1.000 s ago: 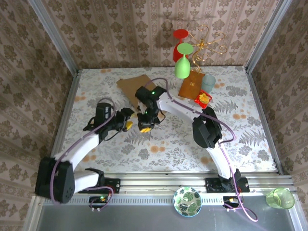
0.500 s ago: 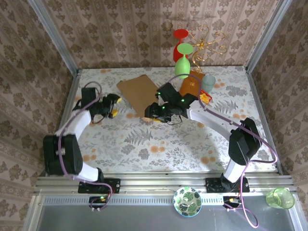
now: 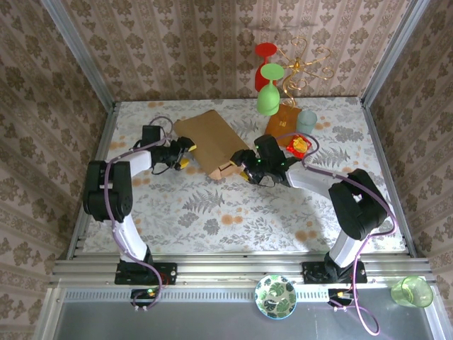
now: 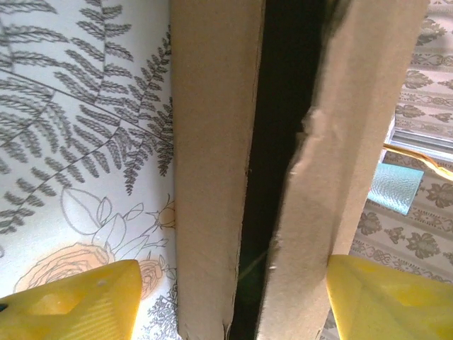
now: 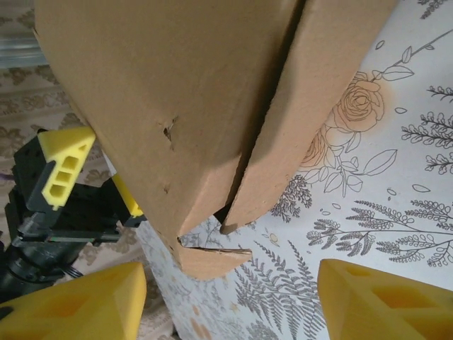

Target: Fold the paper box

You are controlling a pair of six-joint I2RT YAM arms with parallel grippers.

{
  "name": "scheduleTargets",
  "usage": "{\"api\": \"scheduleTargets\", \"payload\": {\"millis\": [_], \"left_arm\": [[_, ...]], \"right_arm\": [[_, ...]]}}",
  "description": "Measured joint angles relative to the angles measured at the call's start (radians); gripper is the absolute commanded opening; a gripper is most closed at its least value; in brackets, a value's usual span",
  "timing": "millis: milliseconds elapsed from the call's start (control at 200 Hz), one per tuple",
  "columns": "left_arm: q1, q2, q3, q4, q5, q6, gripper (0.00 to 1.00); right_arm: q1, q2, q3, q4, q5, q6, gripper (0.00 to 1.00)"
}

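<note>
My left gripper's open fingers are around both cardboard layers, so next I put a finger into the dark gap and grip only the upper layer [image 4: 311, 234].
The paper box [image 3: 211, 142] is a brown cardboard piece lying slanted on the table's far half, with its layers partly folded over each other. My left gripper [image 3: 182, 157] is at its left edge. In the left wrist view, two cardboard layers [image 4: 212, 163] with a dark gap between them stand between my yellow fingers [image 4: 71, 304], and the left gripper [image 4: 230, 301] is open around them. My right gripper [image 3: 242, 170] is at the box's near right corner. It is open [image 5: 230, 301], and the rounded flap tips [image 5: 212, 258] hang just ahead of it.
A green glass [image 3: 269, 95], a red glass [image 3: 264, 57] and a gold rack [image 3: 304, 67] stand at the back. An orange-brown packet [image 3: 282, 126], a pale cup [image 3: 306, 122] and a red snack pack [image 3: 298, 146] lie right of the box. A patterned bowl [image 3: 276, 296] and a green cup [image 3: 412, 290] sit on the near ledge.
My left gripper swung out to the left, then came in to the box's left edge. My right gripper opened and drew back to the right, off the box's near corner.
</note>
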Motion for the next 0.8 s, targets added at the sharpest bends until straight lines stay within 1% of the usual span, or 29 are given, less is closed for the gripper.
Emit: {"api": "scheduleTargets", "payload": {"millis": [125, 245, 335, 385, 430, 525, 565, 635, 710, 800], "left_arm": [[-0.003, 0.0, -0.031, 0.042, -0.001, 0.006, 0.57], [-0.003, 0.005, -0.092, 0.069, -0.001, 0.002, 0.47], [-0.003, 0.018, -0.132, 0.084, -0.009, -0.006, 0.35], [-0.002, 0.021, -0.15, 0.104, -0.012, -0.008, 0.32], [-0.001, 0.02, -0.165, 0.127, -0.015, -0.014, 0.31], [-0.001, 0.006, -0.205, 0.189, -0.027, -0.022, 0.32], [-0.001, 0.003, -0.216, 0.21, -0.031, -0.026, 0.36], [-0.001, -0.014, -0.24, 0.249, -0.039, -0.041, 0.49], [-0.003, -0.071, -0.273, 0.254, -0.065, -0.064, 0.51], [-0.003, -0.179, -0.302, 0.215, -0.103, -0.09, 0.56]], "right_arm": [[-0.018, 0.005, -0.072, 0.155, -0.003, 0.032, 0.72], [-0.049, 0.073, -0.103, 0.324, -0.014, 0.062, 0.75], [-0.064, 0.142, -0.112, 0.432, -0.023, 0.075, 0.77], [-0.072, 0.174, -0.116, 0.479, -0.027, 0.079, 0.78], [-0.076, 0.195, -0.119, 0.509, -0.03, 0.081, 0.78], [-0.076, 0.226, -0.119, 0.558, -0.035, 0.08, 0.78], [-0.076, 0.233, -0.119, 0.571, -0.038, 0.08, 0.78], [-0.076, 0.244, -0.119, 0.591, -0.045, 0.08, 0.78], [-0.076, 0.247, -0.12, 0.602, -0.051, 0.08, 0.79], [-0.076, 0.247, -0.12, 0.611, -0.054, 0.081, 0.78]]}}
